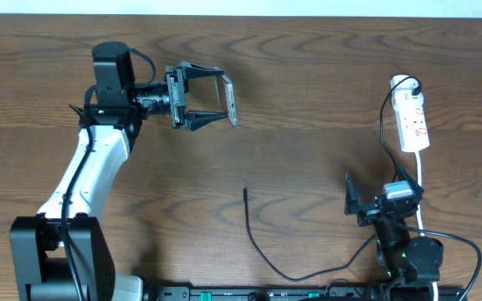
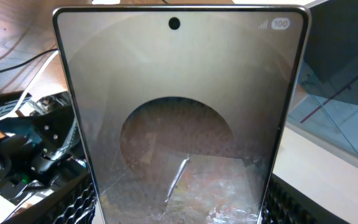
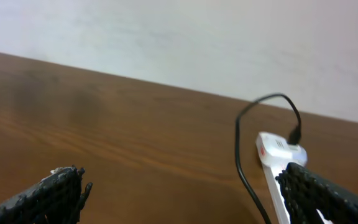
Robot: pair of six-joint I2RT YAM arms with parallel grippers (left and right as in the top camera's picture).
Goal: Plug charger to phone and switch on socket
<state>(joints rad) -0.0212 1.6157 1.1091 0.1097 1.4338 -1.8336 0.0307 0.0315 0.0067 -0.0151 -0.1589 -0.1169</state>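
Next, I will move my right gripper over to the phone and close it on the phone's loose end (image 1: 230, 101), clear of the fingers of my left gripper.
My left gripper (image 1: 222, 97) is shut on the phone (image 1: 232, 102) and holds it above the table at the back left, seen edge-on from overhead. The phone's dark glass face (image 2: 179, 112) fills the left wrist view, standing between the fingers. The charger cable (image 1: 258, 247) lies on the table, its plug tip (image 1: 246, 192) free near the middle. The other end runs to the white socket (image 1: 412, 121) at the right. My right gripper (image 1: 376, 203) is open and empty, in front of the socket. The socket (image 3: 272, 148) and the cable (image 3: 240, 155) show in the right wrist view.
The socket's thick white cord (image 1: 422, 180) runs toward the front past my right arm. The black cable loops from the socket's far end (image 1: 386, 125) down along its left side. The table's far edge meets a pale wall (image 3: 179, 37).
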